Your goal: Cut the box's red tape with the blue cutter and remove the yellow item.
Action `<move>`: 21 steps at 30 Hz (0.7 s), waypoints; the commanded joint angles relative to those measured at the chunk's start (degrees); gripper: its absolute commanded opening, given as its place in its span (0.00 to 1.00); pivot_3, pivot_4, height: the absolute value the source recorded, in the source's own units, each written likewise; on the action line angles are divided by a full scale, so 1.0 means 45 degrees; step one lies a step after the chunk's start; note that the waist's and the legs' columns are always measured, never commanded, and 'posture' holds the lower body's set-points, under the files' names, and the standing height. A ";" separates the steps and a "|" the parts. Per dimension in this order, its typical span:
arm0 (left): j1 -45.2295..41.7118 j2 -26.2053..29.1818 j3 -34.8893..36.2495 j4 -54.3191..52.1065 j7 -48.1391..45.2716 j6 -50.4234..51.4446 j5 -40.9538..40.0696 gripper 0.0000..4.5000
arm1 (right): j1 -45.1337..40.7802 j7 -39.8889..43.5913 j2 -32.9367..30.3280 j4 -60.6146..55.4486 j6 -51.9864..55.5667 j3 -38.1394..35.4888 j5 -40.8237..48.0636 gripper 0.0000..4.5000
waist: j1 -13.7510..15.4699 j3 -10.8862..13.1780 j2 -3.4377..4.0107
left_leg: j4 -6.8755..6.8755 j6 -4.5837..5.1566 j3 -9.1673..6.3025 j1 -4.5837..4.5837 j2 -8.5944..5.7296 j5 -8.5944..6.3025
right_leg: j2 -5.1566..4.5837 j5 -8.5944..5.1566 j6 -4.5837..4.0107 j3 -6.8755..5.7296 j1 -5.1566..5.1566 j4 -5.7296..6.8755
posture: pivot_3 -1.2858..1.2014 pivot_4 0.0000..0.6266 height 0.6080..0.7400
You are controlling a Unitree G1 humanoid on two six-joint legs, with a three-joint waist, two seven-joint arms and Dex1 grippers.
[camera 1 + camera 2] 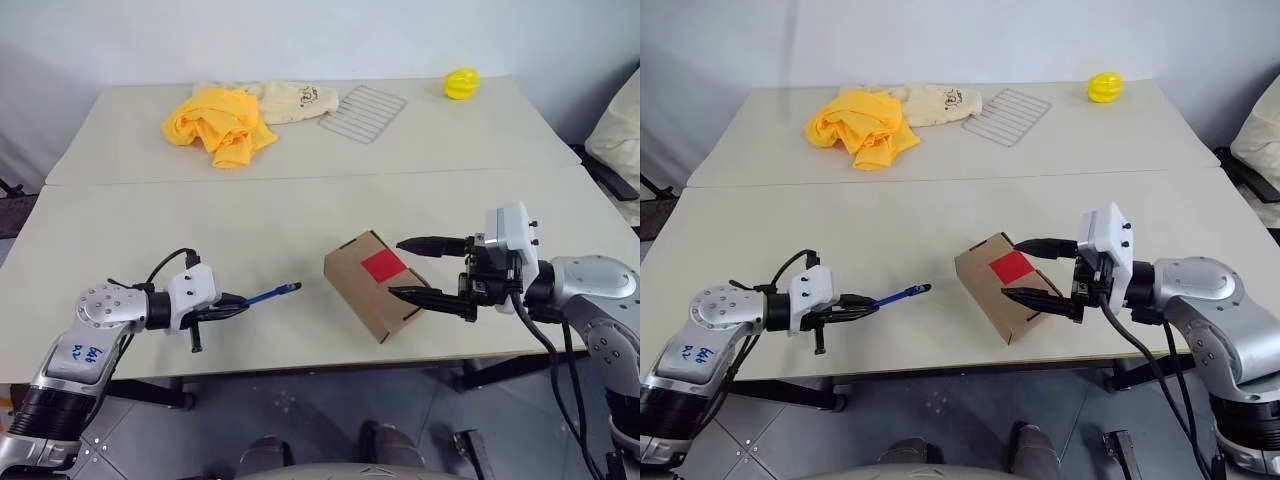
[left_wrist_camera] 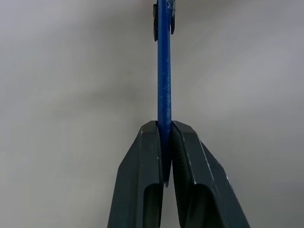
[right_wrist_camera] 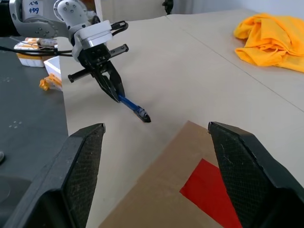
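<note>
The blue cutter is edge up in my left gripper with its slider facing aside, so I need to lay the cutter flat, slider up, and grip its sides (image 2: 164, 111).
The box (image 1: 372, 283), a brown cardboard carton, lies skewed on the near table. The red tape (image 1: 382, 265) sits across its lid. My right gripper (image 1: 397, 268) is open at the box's right end, pointing left. One finger is past the far edge and the other along the near side; I cannot tell if they touch. The right wrist view shows the lid and the tape (image 3: 211, 192) between those fingers. Left of the box, my left gripper (image 1: 240, 304) is shut on the blue cutter (image 1: 272, 293). Its dark tip points at the box from a short gap away.
On the far table lie a crumpled yellow cloth (image 1: 218, 124), a cream cloth (image 1: 295, 100), a wire rack (image 1: 363, 112) and a bright lemon-yellow round object (image 1: 461, 82). The near table's front edge (image 1: 300, 365) runs just below both grippers.
</note>
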 commanded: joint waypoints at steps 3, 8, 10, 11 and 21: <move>0.0439 0.0170 -0.0410 -0.0659 0.0381 -0.0783 0.1214 0.08 | -0.0261 -0.0204 0.0222 -0.0614 -0.0156 0.0329 0.0342 0.80 | 0.0003 0.0000 0.0000 | -0.0001 0.0002 -0.0001 0.0000 0.0000 -0.0001 | 0.0000 0.0000 0.0000 -0.0001 0.0000 -0.0001 | 0.52 0.24 1.00; 0.0534 0.0384 -0.0590 -0.1550 -0.0790 0.1689 -0.0188 0.08 | -0.0024 -0.0021 0.0239 -0.0341 -0.0491 0.0485 0.0158 0.80 | 0.0023 0.0000 -0.0001 | 0.0002 0.0005 -0.0001 0.0000 0.0000 -0.0003 | 0.0000 0.0000 0.0000 -0.0001 0.0004 -0.0001 | 0.52 0.24 1.00; 0.0320 0.0174 -0.0411 -0.1629 -0.0510 0.2674 -0.0478 0.08 | -0.0017 0.0035 0.0203 -0.0211 -0.0601 0.0476 0.0135 0.80 | 0.0015 0.0000 0.0000 | 0.0002 0.0005 0.0001 0.0000 0.0000 -0.0003 | 0.0000 0.0000 0.0000 0.0001 0.0004 0.0000 | 0.52 0.24 1.00; 0.0343 0.0185 -0.0411 -0.1727 -0.0423 0.2568 -0.0328 0.17 | -0.0012 0.0063 0.0188 -0.0144 -0.0658 0.0466 0.0133 0.79 | 0.0014 0.0000 -0.0001 | 0.0002 0.0005 0.0001 0.0001 0.0000 -0.0003 | 0.0000 0.0000 0.0000 0.0002 0.0003 0.0002 | 0.52 0.24 1.00; 0.0991 0.0304 0.0046 -0.2933 -0.0203 0.2928 -0.0523 0.78 | 0.0158 0.0310 0.0029 0.0284 -0.1021 0.0345 -0.0026 0.79 | 0.0023 0.0001 -0.0002 | 0.0002 0.0005 -0.0001 0.0001 0.0000 -0.0003 | 0.0000 0.0000 0.0000 0.0000 0.0003 0.0001 | 0.52 0.24 1.00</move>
